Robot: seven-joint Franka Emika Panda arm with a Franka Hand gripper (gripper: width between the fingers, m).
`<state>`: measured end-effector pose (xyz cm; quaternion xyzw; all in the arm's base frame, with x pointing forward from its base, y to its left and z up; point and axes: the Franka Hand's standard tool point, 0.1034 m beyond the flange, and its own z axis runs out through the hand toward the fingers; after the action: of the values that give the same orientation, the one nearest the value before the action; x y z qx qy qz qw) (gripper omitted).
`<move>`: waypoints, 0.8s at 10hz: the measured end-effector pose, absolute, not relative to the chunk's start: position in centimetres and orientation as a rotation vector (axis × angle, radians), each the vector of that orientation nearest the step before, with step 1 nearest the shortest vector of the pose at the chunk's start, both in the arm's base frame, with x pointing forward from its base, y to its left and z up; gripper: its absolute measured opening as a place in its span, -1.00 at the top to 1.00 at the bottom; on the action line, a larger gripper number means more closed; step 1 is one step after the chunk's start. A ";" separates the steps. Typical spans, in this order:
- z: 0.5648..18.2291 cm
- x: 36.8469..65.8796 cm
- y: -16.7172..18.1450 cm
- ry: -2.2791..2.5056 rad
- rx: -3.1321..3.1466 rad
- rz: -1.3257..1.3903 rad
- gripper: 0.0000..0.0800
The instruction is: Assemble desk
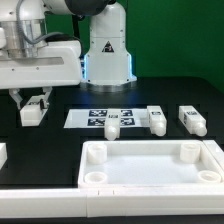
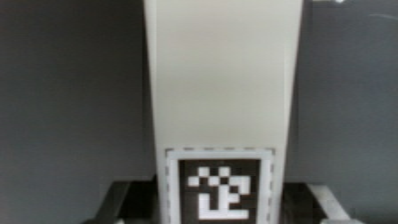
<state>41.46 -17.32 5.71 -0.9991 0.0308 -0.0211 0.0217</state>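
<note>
The robot's gripper will release the short white leg on the black tabletop (image 1: 27, 126) between the marker board and the white part.
The desk panel (image 1: 150, 166), a wide white rimmed rectangle with round corner sockets, lies at the front of the table. My gripper (image 1: 35, 100) is at the exterior view's left, low over the table, shut on a short white leg (image 1: 31, 114). In the wrist view that leg (image 2: 217, 90) runs straight out between my fingers (image 2: 128, 200), with its black-and-white tag (image 2: 219, 190) at the gripper end. Three more tagged legs lie behind the panel: one (image 1: 113, 125) on the marker board, one (image 1: 157, 122) at its right end, and one (image 1: 191, 121) further right.
The marker board (image 1: 100, 116) lies flat behind the panel. The robot's white base (image 1: 107, 50) stands at the back centre. A white part (image 1: 2, 155) shows at the left edge. The tabletop is black.
</note>
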 end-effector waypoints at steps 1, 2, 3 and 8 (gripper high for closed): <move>5.7 41.6 -17.1 0.099 -3.095 -0.064 0.30; 5.7 41.5 -17.1 0.099 -3.095 -0.062 0.30; 5.4 41.3 -17.4 0.097 -3.101 -0.062 0.30; 1.6 38.5 -19.6 0.096 -3.151 -0.016 0.30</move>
<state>38.45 -19.63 1.57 -0.9995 0.0303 -0.0051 -0.0052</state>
